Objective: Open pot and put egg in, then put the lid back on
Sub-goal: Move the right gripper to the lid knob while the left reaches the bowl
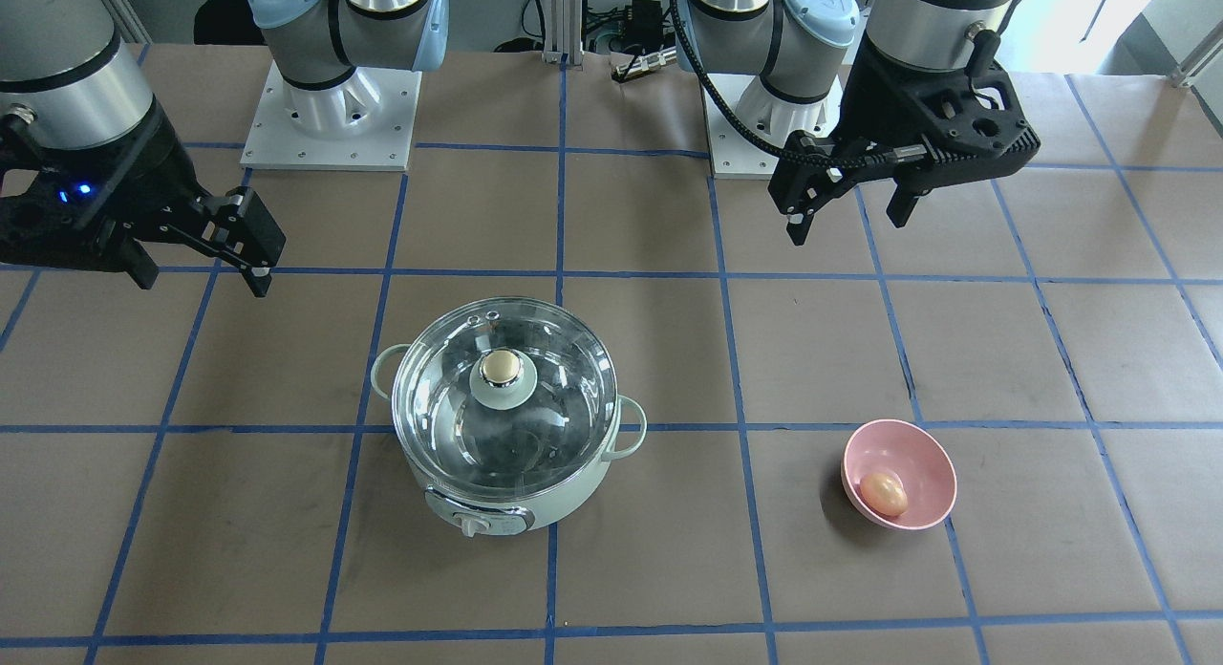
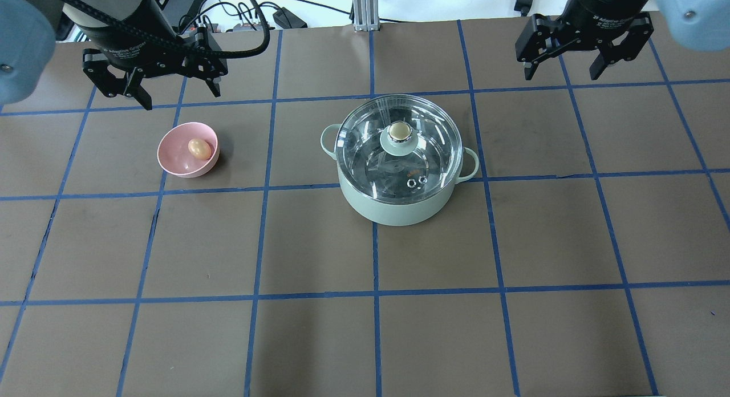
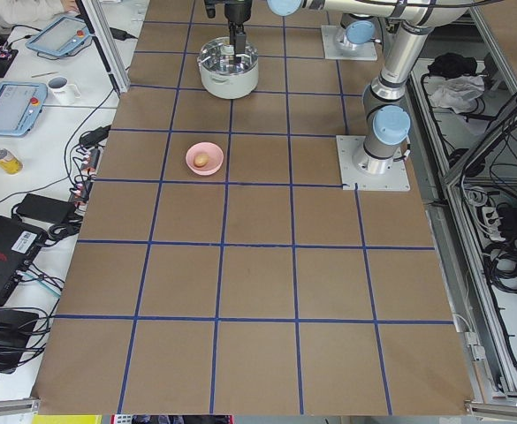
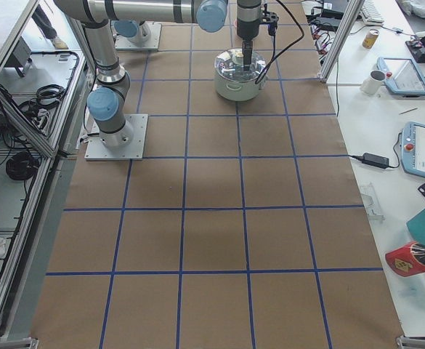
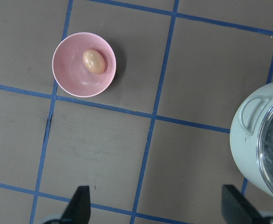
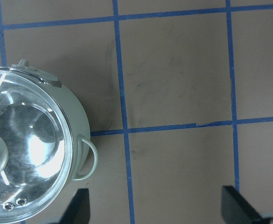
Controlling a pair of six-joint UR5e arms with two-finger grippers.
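My right gripper is going to grab the beige-topped knob (image 1: 501, 368) of the glass lid, because the pot needs to be opened for the egg.
The mint-green pot (image 2: 393, 211) stands near the table's middle with the glass lid (image 2: 365, 152) on it, its beige-topped knob (image 2: 400, 133) upright. The pot also shows in the front view (image 1: 573, 483). The egg (image 2: 198, 149) lies in a pink bowl (image 2: 174, 160) to the pot's left; the left wrist view shows it too (image 5: 94, 61). My left gripper (image 2: 179, 97) is open and empty, above and behind the bowl. My right gripper (image 2: 562, 75) is open and empty, behind and to the right of the pot.
The brown table top carries a grid of blue tape. Both arm base plates (image 1: 330, 120) (image 1: 755, 130) sit at the robot's edge. Side benches hold teach pendants and a mug (image 3: 62, 87), off the table.
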